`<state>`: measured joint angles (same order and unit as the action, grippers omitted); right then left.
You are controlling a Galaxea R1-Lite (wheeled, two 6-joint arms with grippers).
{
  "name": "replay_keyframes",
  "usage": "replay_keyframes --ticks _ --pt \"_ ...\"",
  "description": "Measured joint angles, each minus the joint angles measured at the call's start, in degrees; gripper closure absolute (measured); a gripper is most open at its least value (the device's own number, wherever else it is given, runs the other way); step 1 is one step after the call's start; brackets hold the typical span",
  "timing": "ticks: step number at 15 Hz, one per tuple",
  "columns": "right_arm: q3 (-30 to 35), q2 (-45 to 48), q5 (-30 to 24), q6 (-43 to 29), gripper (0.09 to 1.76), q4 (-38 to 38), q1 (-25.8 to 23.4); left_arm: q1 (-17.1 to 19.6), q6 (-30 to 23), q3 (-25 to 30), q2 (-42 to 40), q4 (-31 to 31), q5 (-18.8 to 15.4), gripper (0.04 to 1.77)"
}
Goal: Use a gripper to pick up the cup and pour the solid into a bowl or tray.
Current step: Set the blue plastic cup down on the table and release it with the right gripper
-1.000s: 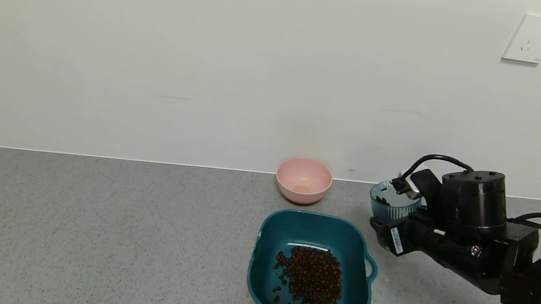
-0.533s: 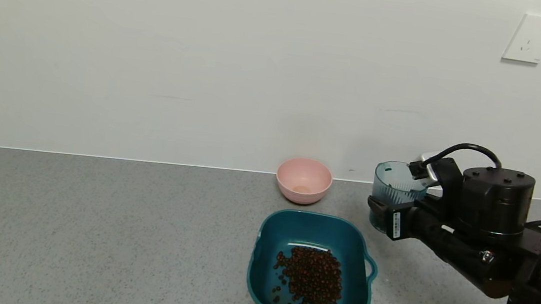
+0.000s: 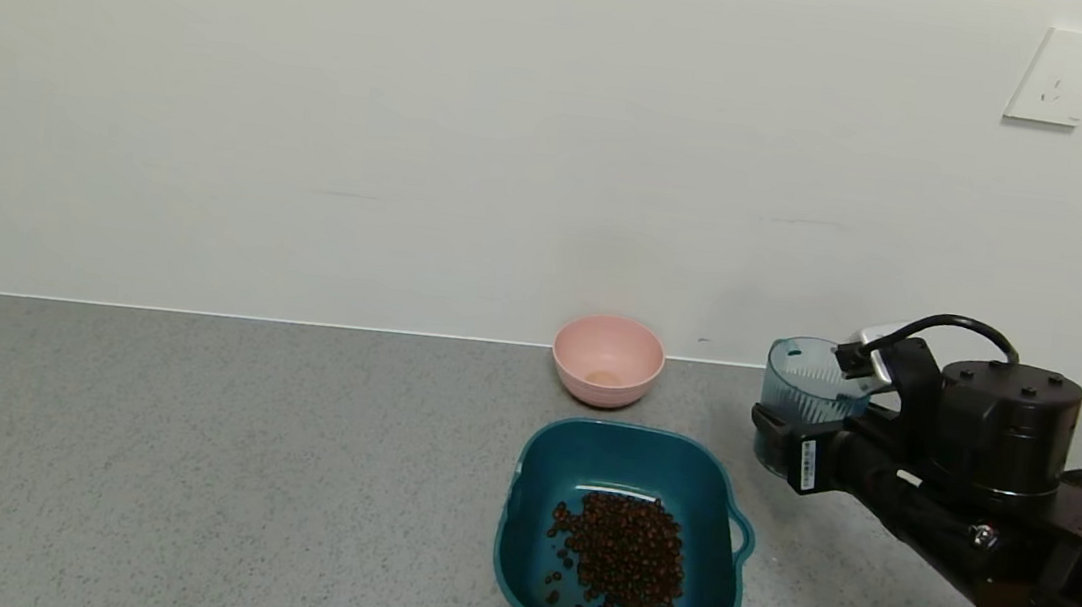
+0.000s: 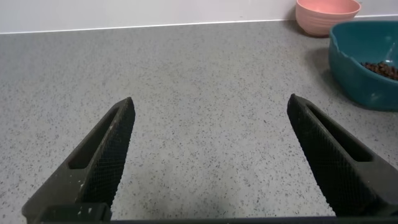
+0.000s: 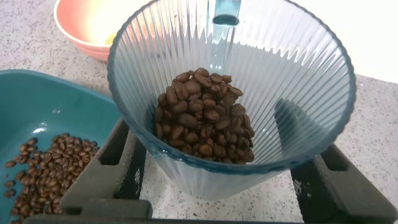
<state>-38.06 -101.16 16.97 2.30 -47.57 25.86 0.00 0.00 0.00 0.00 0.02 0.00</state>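
Observation:
Next, my right gripper lets go of the cup on the grey counter (image 3: 777,435) beyond the basin's loop handle, next to the pink bowl.
My right gripper (image 3: 782,432) is shut on the translucent grey-blue ribbed cup (image 3: 801,389), one finger on each side, and holds it upright just right of the dark teal basin (image 3: 625,458). In the right wrist view the cup (image 5: 280,74) holds a heap of reddish-brown beans (image 5: 202,115) between my fingers (image 5: 102,168). More beans (image 3: 623,558) lie in the basin, which also shows in the right wrist view (image 5: 37,99). My left gripper (image 4: 211,106) is open and empty over bare counter, out of the head view.
A small pink bowl (image 3: 608,359) stands by the wall behind the basin. The basin's loop handle (image 3: 742,538) faces my right arm. A wall socket (image 3: 1065,77) is at upper right. The grey counter stretches bare to the left.
My right gripper brought the cup from a low tilt to upright and raised it, then moved it a little right and down, away from the basin.

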Motion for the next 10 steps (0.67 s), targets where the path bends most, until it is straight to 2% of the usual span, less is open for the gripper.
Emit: replay_keyframes --ticks 7,10 --pt "-1.8 -9.3 -0.5 -0.4 0.50 -11.1 -4.1 0.0 0.0 0.0 0.0 0.0 0.0 0.05" --pt "-4.5 -14.7 -0.7 -0.9 0.50 -13.4 -6.6 0.0 0.0 0.0 0.0 0.0 0.0 0.05"
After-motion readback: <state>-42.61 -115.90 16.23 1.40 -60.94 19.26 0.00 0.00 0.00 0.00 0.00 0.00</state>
